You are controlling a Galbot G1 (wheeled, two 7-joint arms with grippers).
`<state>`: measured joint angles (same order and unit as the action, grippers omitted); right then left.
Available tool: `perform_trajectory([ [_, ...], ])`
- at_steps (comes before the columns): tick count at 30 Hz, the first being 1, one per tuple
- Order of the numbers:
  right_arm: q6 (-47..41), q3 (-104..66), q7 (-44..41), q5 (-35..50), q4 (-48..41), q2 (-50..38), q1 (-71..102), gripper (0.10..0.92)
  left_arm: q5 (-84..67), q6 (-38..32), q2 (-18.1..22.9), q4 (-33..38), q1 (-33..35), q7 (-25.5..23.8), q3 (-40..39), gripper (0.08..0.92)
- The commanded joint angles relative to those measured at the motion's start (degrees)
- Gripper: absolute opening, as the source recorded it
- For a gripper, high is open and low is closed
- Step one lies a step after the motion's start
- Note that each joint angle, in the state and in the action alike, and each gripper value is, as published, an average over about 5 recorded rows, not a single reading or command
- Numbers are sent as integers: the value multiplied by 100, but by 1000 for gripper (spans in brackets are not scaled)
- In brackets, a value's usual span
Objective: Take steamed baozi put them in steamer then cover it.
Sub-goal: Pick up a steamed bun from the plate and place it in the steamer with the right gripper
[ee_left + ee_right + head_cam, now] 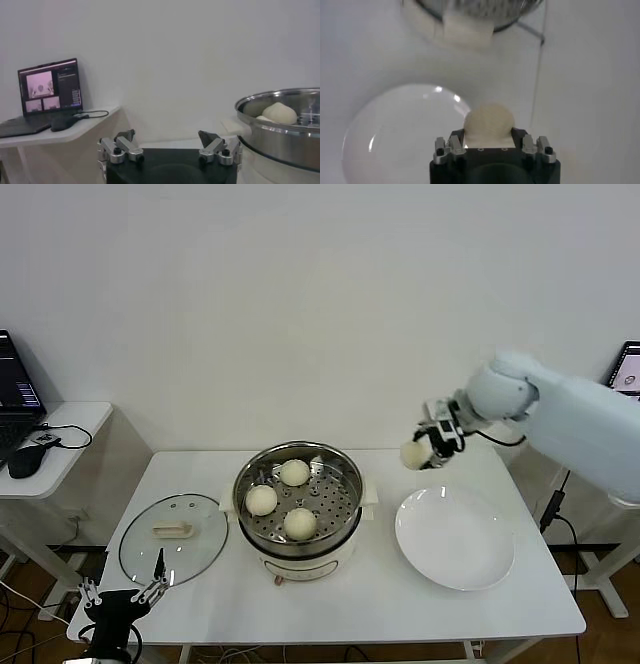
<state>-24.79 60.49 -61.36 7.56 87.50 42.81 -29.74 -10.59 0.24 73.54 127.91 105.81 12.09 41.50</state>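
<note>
My right gripper needs to let go of the fourth baozi on the steamer tray's bare part [322,491] nearest the white plate.
The steel steamer [345,471] stands at the table's middle on its white base, with three cream baozi [294,472] [261,500] [300,524] on its perforated tray. My right gripper [417,452] is shut on the fourth baozi [489,123] and holds it in the air, right of the steamer and above the far edge of the empty white plate [455,537]. The glass cover [172,539] with its cream handle lies flat left of the steamer. My left gripper [122,592] is open and empty at the table's front left corner; its view shows the steamer's rim [280,120] to one side.
A side table with a laptop [47,95] and a mouse [24,460] stands to the left. A screen [626,366] shows at the far right. The white wall is close behind the table.
</note>
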Motion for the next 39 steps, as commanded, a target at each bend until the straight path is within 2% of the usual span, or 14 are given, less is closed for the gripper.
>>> perform_trajectory([
  [1,-575,771,231,1391,103,1215,-1087,610,-19,2,10,8,-32,1,25,823],
  [8,-811,769,453,1569,-371,2098,-580,611,-57,-3,11,1,-26,4,97,823],
  [17,-1030,818,593,1351,-1086,2731,131,611,-119,-6,-3,41,-13,1,171,823],
  [39,-1122,840,615,772,-1526,2785,602,622,-160,3,-30,-60,-128,-12,163,823],
])
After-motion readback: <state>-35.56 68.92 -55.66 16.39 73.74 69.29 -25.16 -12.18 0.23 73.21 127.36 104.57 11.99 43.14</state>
